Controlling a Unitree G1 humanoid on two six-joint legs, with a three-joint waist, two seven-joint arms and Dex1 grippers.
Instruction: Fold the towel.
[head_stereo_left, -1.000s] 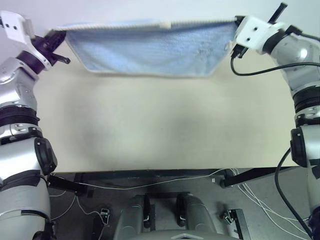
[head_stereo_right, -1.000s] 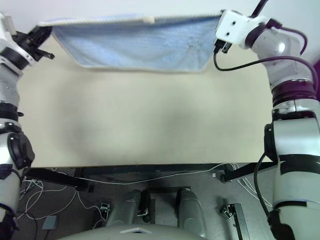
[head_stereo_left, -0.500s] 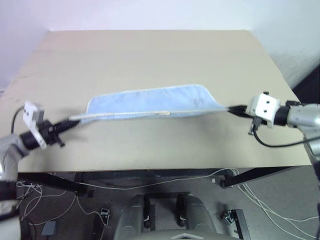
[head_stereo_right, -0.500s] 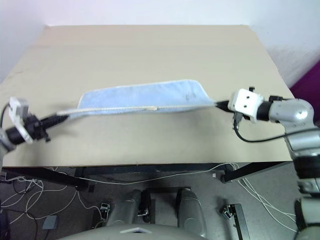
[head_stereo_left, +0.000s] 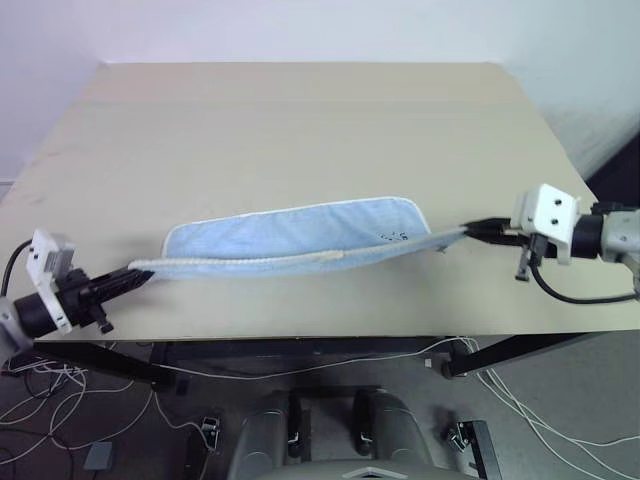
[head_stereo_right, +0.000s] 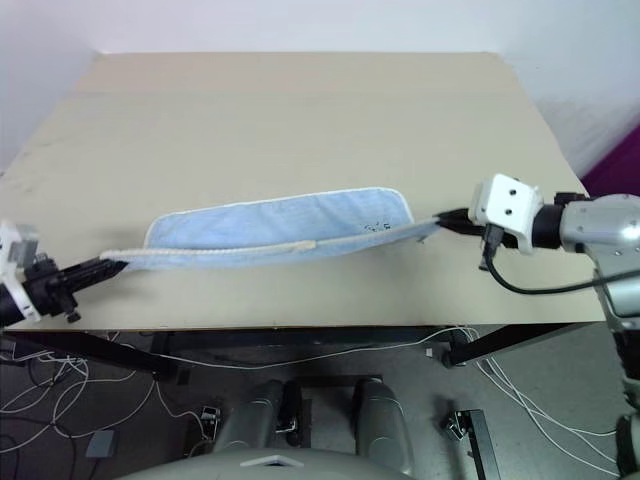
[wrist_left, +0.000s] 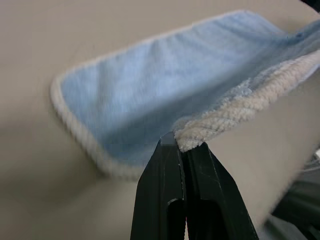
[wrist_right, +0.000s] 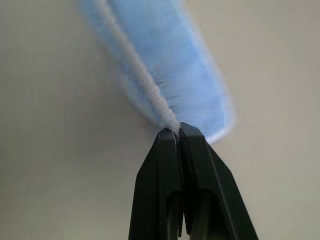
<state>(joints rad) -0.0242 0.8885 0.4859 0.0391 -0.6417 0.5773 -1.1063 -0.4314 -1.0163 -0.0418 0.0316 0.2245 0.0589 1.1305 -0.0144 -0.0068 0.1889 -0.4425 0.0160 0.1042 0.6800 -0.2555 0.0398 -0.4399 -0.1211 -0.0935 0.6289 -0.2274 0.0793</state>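
Note:
I will use my right gripper to release the towel's raised corner on the flat half's far corner (head_stereo_left: 413, 205) (wrist_right: 226, 118), just behind the dark marks.
The light blue towel (head_stereo_left: 300, 232) with white edging is stretched across the front of the tan table (head_stereo_left: 300, 120). Its far half lies on the tabletop while its near white edge sags slightly between my two grippers. My left gripper (head_stereo_left: 140, 277) is shut on the towel's near left corner, close to the table's front edge. My right gripper (head_stereo_left: 475, 230) is shut on the near right corner. In the left wrist view the black fingers (wrist_left: 170, 170) pinch the thick white edging of the towel (wrist_left: 150, 85). The right wrist view shows the black fingers (wrist_right: 172, 150) clamped on the towel's (wrist_right: 170, 65) white edge.
Most of the tabletop behind the towel is bare. The table's front edge (head_stereo_left: 300, 338) runs just below the grippers. Cables (head_stereo_left: 330, 365) and a black frame lie on the floor under it. A white wall (head_stereo_left: 300, 30) stands behind the table.
Both grippers came down and back toward the front edge, bringing the raised, hanging towel onto the table; over the last half second they moved a little further toward the front edge.

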